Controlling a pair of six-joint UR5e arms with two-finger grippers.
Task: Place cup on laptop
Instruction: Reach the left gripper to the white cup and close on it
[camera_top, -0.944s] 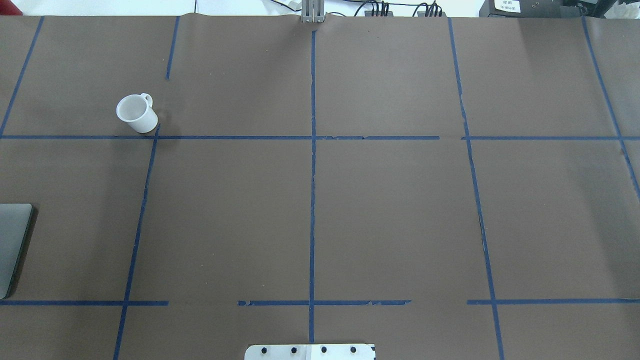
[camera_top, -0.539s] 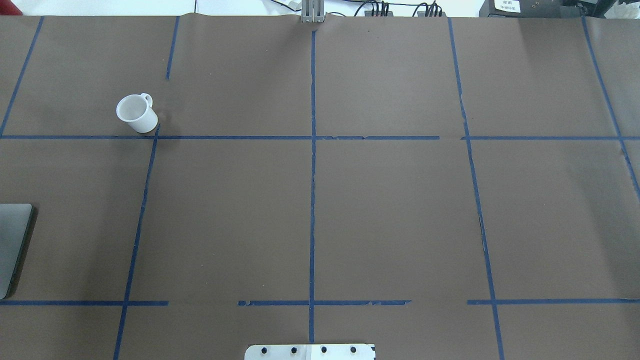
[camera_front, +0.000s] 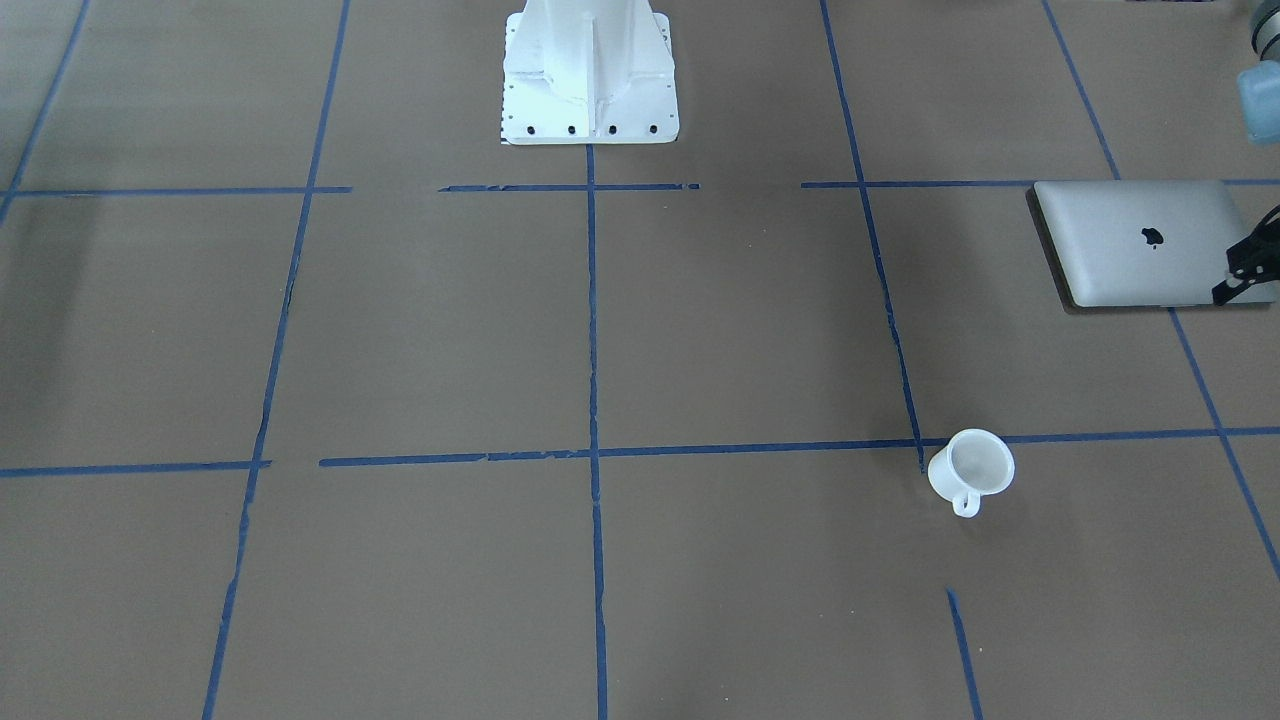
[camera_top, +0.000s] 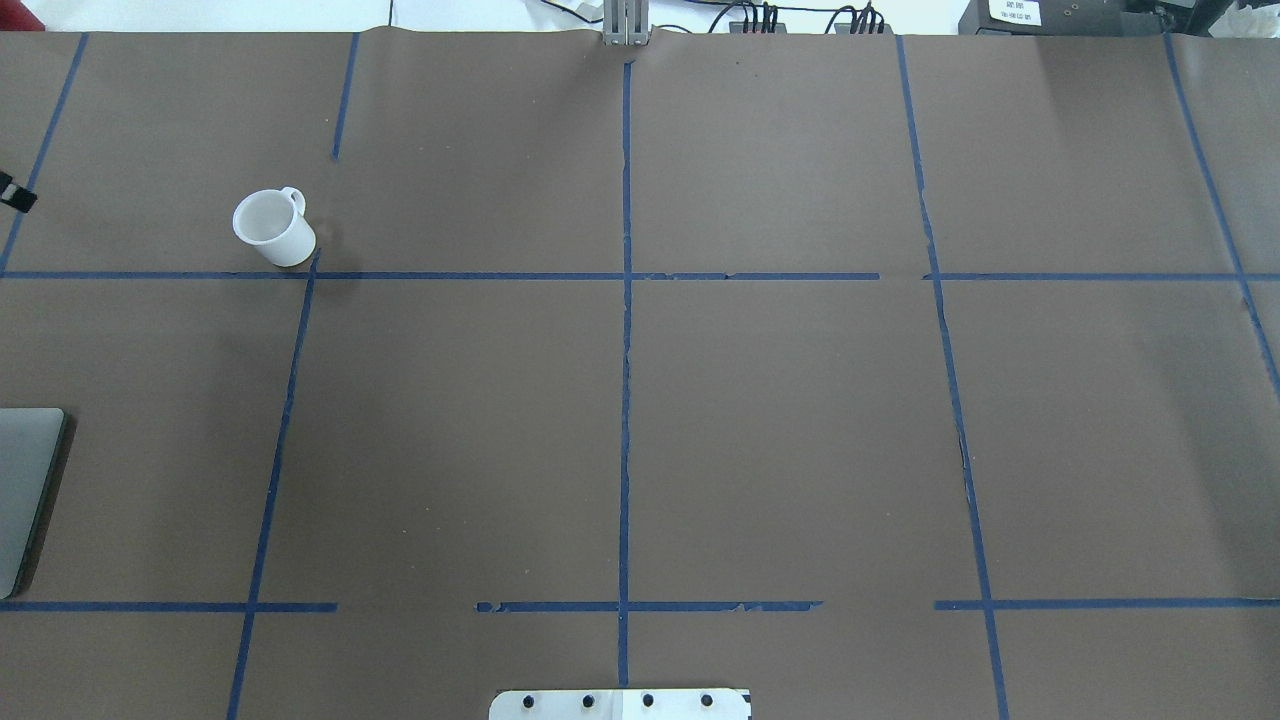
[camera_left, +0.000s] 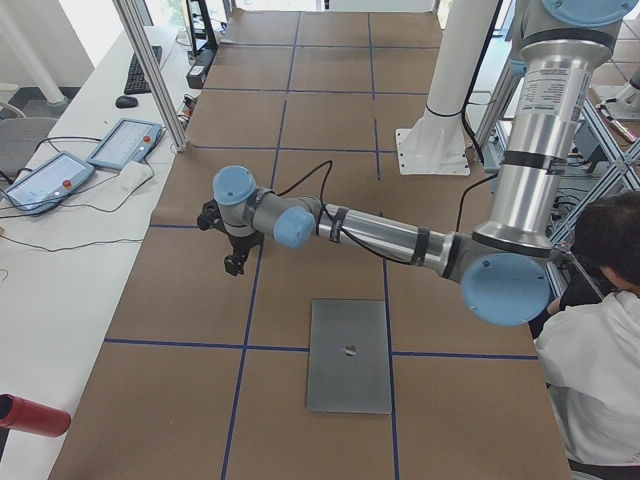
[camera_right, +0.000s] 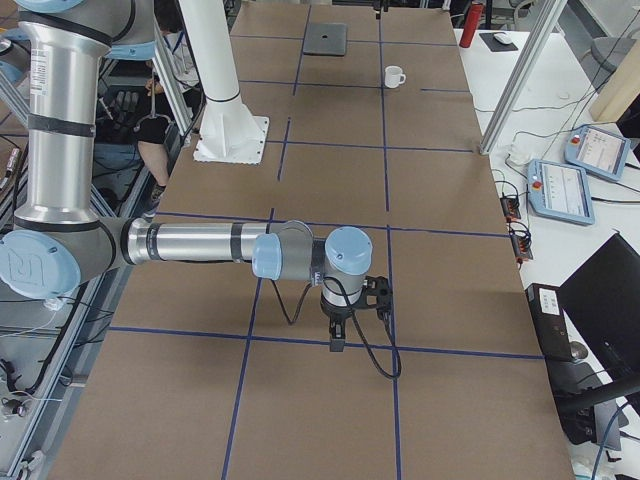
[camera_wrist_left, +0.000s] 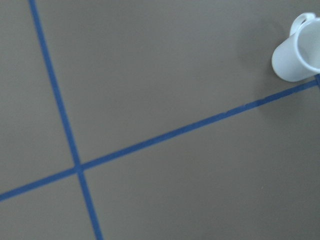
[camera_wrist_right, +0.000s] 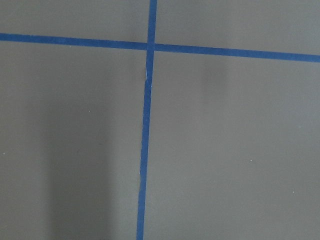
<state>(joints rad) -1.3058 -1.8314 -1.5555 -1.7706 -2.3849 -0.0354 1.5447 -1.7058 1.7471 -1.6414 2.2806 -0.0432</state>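
Observation:
I should move my left gripper to the small white cup next and close it on the cup's handle (camera_front: 967, 504) (camera_wrist_left: 302, 21), which points away from the robot.
The small white cup (camera_top: 272, 228) stands upright on the brown table, handle away from the robot; it also shows in the front view (camera_front: 970, 468), the right view (camera_right: 395, 76) and the left wrist view (camera_wrist_left: 297, 52). The closed silver laptop (camera_front: 1135, 243) lies flat near the table's left end, cut off at the overhead view's edge (camera_top: 25, 490). My left gripper (camera_left: 235, 258) hangs over the table between laptop and cup; only black bits of it show in the front view (camera_front: 1240, 275) and the overhead view (camera_top: 14, 193), so I cannot tell its state. My right gripper (camera_right: 337, 338) points down far from both; I cannot tell its state.
Blue tape lines grid the table. The white robot pedestal (camera_front: 590, 70) stands at the near middle edge. A person (camera_left: 600, 300) sits by the robot's base. Teach pendants (camera_right: 570, 180) lie on the side bench beyond the table's far edge.
A black tip of my left gripper has come into the overhead view at the left edge. The cup and the laptop have not moved.

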